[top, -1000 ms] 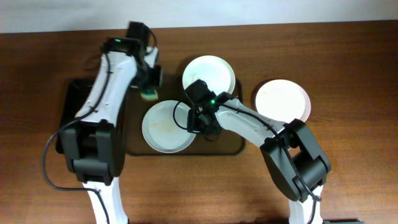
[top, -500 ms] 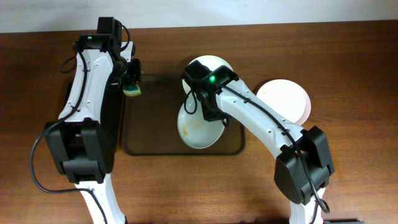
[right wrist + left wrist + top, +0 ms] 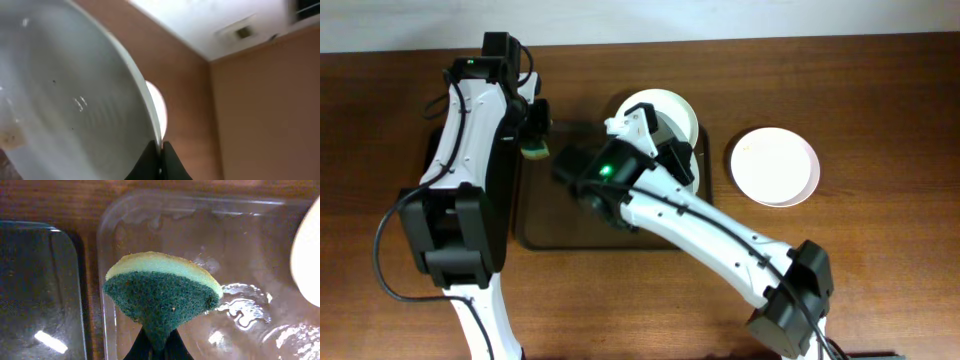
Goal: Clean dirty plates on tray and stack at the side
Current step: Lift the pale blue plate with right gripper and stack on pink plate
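My right gripper is going to release the pale blue plate on top of the plate on the table (image 3: pixel 774 166) next to the dark-brown tray. The held plate is now steeply tilted under my arm.
My right gripper (image 3: pixel 161 147) is shut on the rim of a pale blue plate (image 3: pixel 70 100), held steeply tilted; a brownish smear shows at its lower left. In the overhead view this plate is mostly hidden under my right arm (image 3: pixel 620 180), which reaches across the dark-brown tray (image 3: pixel 535 215). A second plate (image 3: pixel 660 110) lies at the tray's back. A third plate (image 3: pixel 775 165) lies on the table to the right of the tray. My left gripper (image 3: pixel 159 347) is shut on a green and yellow sponge (image 3: pixel 162 297), held above the tray's left end (image 3: pixel 150 220); the sponge also shows in the overhead view (image 3: pixel 534 150).
A smaller black tray (image 3: pixel 40 280) lies just left of the brown tray, mostly under my left arm (image 3: pixel 470 130) in the overhead view. A white plate's edge (image 3: pixel 307 260) shows at the right of the left wrist view. Bare wood table lies in front.
My right gripper has lifted the plate off the tray and tipped it up, and the arm has swung left. My left gripper moved left with the sponge, then held still.
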You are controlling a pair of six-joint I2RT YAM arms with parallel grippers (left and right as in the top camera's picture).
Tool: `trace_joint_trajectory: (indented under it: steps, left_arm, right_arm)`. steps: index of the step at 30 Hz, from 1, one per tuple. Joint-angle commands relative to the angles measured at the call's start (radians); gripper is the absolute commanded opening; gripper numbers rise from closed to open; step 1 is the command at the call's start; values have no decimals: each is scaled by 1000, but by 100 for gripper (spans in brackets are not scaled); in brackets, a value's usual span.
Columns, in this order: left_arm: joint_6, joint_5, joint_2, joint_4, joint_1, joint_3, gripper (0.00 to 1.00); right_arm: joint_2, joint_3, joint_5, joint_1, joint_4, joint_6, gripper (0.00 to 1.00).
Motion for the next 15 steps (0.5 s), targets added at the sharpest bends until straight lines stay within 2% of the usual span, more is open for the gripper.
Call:
trace_joint_trajectory:
  steps: [1,7,13,15]
  left_arm:
    - [19,14,15,-6,-13,6,1]
    - [19,14,15,-6,-26,6,1]
    - [19,14,15,-6,-26,6,1]
    - [19,14,15,-6,-26,6,1]
  right_arm:
    - [-29,20,215,60,-18,126,4]
    - [-29,20,285,88,-19,126,4]
    - [-31,20,276,86,-19,134,4]
    - [-31,20,218,66,-18,171,4]
